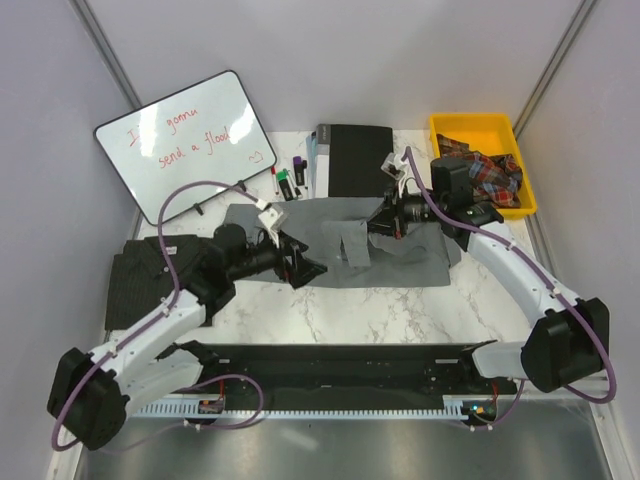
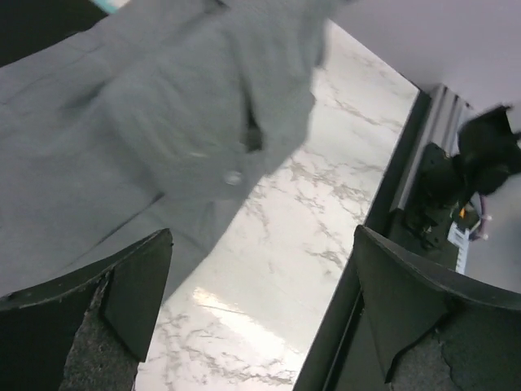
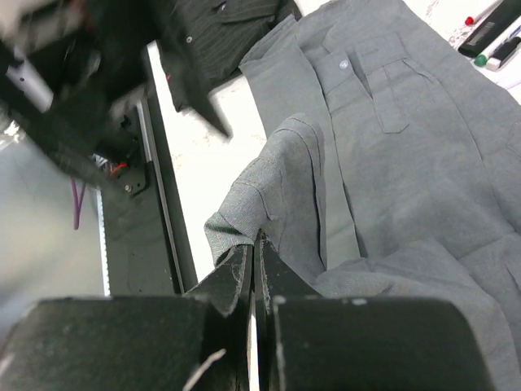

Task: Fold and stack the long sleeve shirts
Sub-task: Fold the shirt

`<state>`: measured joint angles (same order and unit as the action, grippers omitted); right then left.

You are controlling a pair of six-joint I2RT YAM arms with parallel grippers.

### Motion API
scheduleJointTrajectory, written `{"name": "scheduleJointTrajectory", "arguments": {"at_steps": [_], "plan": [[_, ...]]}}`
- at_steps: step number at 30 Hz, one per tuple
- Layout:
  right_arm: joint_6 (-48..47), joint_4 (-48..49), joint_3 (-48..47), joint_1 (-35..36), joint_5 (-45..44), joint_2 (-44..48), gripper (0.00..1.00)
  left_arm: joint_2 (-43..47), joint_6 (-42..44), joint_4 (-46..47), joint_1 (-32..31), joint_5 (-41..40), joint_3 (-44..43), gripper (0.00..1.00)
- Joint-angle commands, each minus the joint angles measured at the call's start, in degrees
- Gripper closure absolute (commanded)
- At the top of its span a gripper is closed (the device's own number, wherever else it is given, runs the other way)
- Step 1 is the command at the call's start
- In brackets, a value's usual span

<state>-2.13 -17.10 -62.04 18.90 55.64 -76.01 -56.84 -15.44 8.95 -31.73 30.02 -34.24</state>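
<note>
My left gripper will grip the loose end (image 1: 332,236) (image 2: 167,151) of the mid-grey shirt's raised fold, because my right gripper already holds that fold farther along.
The mid-grey long sleeve shirt (image 1: 400,255) lies spread across the middle of the marble table. In the right wrist view its pocket and button placket face up (image 3: 383,130). My right gripper (image 1: 376,226) is shut on a raised fold of this shirt's cloth (image 3: 257,241) and holds it above the rest. My left gripper (image 1: 306,268) hovers by the shirt's front edge, open and empty (image 2: 264,285), with grey cloth (image 2: 146,122) beyond its fingers. The dark striped shirt (image 1: 135,275) lies flat at the table's left, and shows again in the right wrist view (image 3: 220,24).
A whiteboard (image 1: 185,140) leans at the back left, with markers (image 1: 285,182) beside it. A black book (image 1: 352,158) lies behind the grey shirt. A yellow bin (image 1: 445,128) at the back right holds plaid cloth. A black rail (image 1: 330,362) runs along the near edge.
</note>
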Motion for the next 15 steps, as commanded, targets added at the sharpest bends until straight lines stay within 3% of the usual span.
{"name": "scheduleJointTrajectory", "arguments": {"at_steps": [1, 3, 5, 6, 9, 14, 15], "plan": [[6.95, 3.30, -3.44, 0.00, -0.09, -0.80, 1.00, 9.19, 15.62, 12.85, -18.63, -15.46, 7.69, 0.02], [10.11, 4.27, -3.09, -0.09, 0.70, -2.64, 1.00, 8.07, 38.85, 23.60, -24.68, -28.45, 13.65, 0.02], [15.56, 7.15, -2.30, -0.26, 1.22, -3.62, 1.00, 1.34, 50.72, 31.18, -27.06, -31.67, 17.78, 0.01], [17.49, 8.74, -0.90, -0.35, 1.84, -3.97, 1.00, -1.75, 57.21, 41.05, -27.16, -36.04, 18.24, 0.01], [26.81, 15.59, 1.74, -1.23, 3.59, -4.85, 1.00, -12.93, 67.69, 54.71, -27.34, -39.15, 16.84, 0.01], [36.82, 22.01, 1.84, -3.51, 4.83, -7.57, 1.00, -21.37, 76.85, 63.71, -28.74, -37.23, 14.99, 0.01], [38.67, 23.50, 2.01, -3.86, 5.27, -8.01, 1.00, -26.17, 78.97, 71.57, -28.92, -36.97, 15.08, 0.01]]}}
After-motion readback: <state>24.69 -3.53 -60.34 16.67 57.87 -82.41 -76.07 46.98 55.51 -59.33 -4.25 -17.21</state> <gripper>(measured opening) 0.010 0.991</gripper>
